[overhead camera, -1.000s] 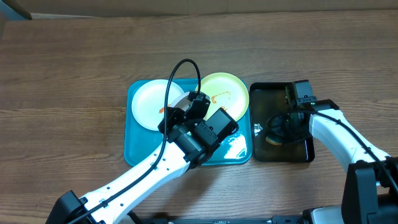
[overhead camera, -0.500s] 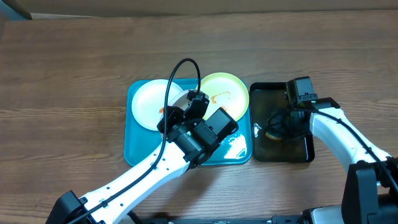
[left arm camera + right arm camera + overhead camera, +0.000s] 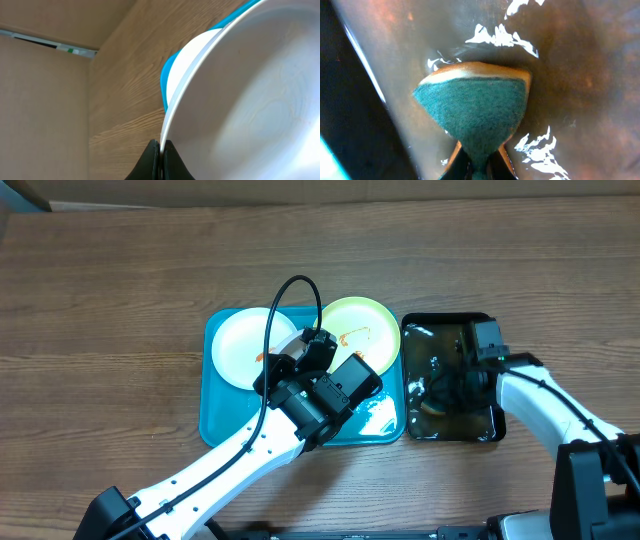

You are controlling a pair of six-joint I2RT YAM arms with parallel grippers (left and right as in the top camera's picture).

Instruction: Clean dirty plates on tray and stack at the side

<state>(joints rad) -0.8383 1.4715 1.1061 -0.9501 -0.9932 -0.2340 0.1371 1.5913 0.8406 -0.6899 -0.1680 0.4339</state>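
Note:
My left gripper is going to release the white plate on the bare wood (image 3: pixel 142 379), next to the end of the tray that is nearest the orange-smeared plate.
A teal tray (image 3: pixel 218 425) holds a white plate (image 3: pixel 243 345) with an orange smear and a light green plate (image 3: pixel 362 330) with orange streaks. My left gripper (image 3: pixel 161 157) is shut on the rim of a white plate (image 3: pixel 250 100); from overhead the arm (image 3: pixel 320 390) hides most of that plate. My right gripper (image 3: pixel 480 165) is shut on a green-and-yellow sponge (image 3: pixel 475 107) and holds it in the water of the black basin (image 3: pixel 485 430). The sponge shows dimly from overhead (image 3: pixel 437 402).
Brown wood table (image 3: pixel 120 300) all round. The basin sits right against the tray's right edge. A black cable (image 3: pixel 285 295) loops over the two plates. A beige wall and corner (image 3: pixel 45 90) show beyond the table in the left wrist view.
My right gripper has drawn back toward the near side of the basin with the sponge, and the water now ripples. The left arm has not moved.

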